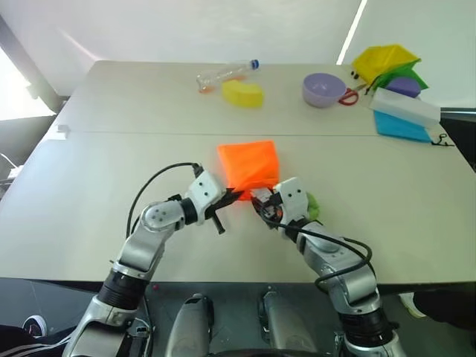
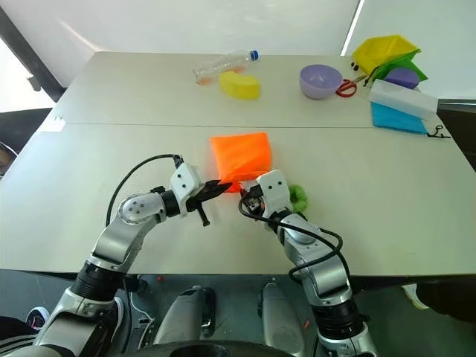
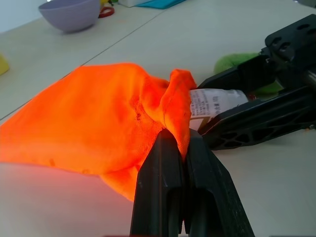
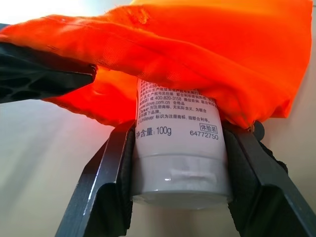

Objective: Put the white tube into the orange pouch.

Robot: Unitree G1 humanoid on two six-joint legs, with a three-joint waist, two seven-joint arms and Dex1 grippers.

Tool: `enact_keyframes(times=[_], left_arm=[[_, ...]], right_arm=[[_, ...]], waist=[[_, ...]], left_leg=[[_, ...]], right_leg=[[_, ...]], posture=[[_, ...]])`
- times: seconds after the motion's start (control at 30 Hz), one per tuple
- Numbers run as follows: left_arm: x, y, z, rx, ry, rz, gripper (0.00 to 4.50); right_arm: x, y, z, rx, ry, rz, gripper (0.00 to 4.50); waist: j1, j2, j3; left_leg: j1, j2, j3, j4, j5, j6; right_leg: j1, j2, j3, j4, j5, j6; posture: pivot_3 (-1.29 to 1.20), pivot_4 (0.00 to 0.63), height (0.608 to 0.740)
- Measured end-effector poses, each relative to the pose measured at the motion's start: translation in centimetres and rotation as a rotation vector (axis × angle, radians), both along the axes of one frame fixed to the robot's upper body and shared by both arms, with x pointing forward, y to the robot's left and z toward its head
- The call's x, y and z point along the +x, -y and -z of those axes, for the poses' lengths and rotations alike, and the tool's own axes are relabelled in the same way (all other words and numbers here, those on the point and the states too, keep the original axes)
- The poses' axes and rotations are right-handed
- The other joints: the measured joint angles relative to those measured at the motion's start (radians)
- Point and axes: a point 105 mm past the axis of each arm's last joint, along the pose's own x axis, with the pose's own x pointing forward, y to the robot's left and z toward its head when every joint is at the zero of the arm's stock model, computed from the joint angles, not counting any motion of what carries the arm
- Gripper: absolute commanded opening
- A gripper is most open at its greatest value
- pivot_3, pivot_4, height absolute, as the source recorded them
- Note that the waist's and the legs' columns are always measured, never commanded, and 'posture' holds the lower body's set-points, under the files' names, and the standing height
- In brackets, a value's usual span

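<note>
Next, my right gripper releases the white tube inside the orange pouch's opening [image 1: 253, 181] [image 4: 178, 91], under the pouch's rim that my left gripper holds up.
The orange pouch [image 1: 248, 165] lies at the middle of the table. My left gripper [image 1: 232, 196] is shut on the near rim of its mouth [image 3: 174, 129] and holds that edge up. The white tube [image 4: 176, 150], printed with small grey text, sits between the fingers of my right gripper [image 4: 177, 163], which is shut on it. The tube's far end is tucked under the lifted orange fabric [image 4: 197, 59], inside the mouth, while the capped end stays outside. In the left wrist view the right gripper's black fingers [image 3: 256, 121] hold the tube [image 3: 212, 101] at the opening.
A lime-green piece [image 1: 313, 205] lies by my right gripper. At the far edge are a plastic bottle [image 1: 225, 73], a yellow sponge-like block [image 1: 243, 93], a purple bowl [image 1: 324, 89], a yellow bag [image 1: 384, 62] and a white box [image 1: 403, 115] on a flat blue pouch.
</note>
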Motion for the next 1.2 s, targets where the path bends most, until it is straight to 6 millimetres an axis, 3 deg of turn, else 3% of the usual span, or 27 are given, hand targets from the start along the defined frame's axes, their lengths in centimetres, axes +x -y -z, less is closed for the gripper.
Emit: enact_keyframes(times=[0.4,0.83,1.0,1.2], left_arm=[[0.1,0.5,-0.3,-0.026,0.005,-0.005,0.0],[0.1,0.6,-0.2,-0.024,0.003,-0.002,0.0],[0.1,0.5,-0.1,-0.023,-0.001,-0.005,0.0],[0.1,0.3,0.1,-0.013,-0.001,-0.013,0.0]], right_arm=[[2.5,-1.3,0.0,-0.074,0.024,0.021,1.83],[2.9,-2.2,0.3,-0.064,0.019,0.001,1.83],[2.8,-2.5,0.0,-0.039,0.026,-0.012,4.35],[2.1,-2.0,0.1,-0.059,0.023,-0.061,4.44]], waist=[[-0.001,0.0,0.0],[-0.002,0.0,0.0],[-0.002,0.0,0.0],[-0.001,0.0,0.0]], left_leg=[[0.0,0.0,0.0,0.0,0.0,0.0],[0.0,0.0,0.0,0.0,0.0,0.0],[0.0,0.0,0.0,0.0,0.0,0.0],[-0.001,0.0,0.0,0.0,0.0,0.0]], right_leg=[[0.0,0.001,0.0,0.0,0.0,0.0],[0.0,0.001,0.0,0.0,0.0,0.0],[0.0,0.001,0.0,0.0,0.0,0.0],[0.0,0.001,0.0,0.0,0.0,0.0]], posture=[[0.0,0.15,0.74],[0.0,0.15,0.74],[0.0,0.15,0.74],[0.0,0.15,0.74]])
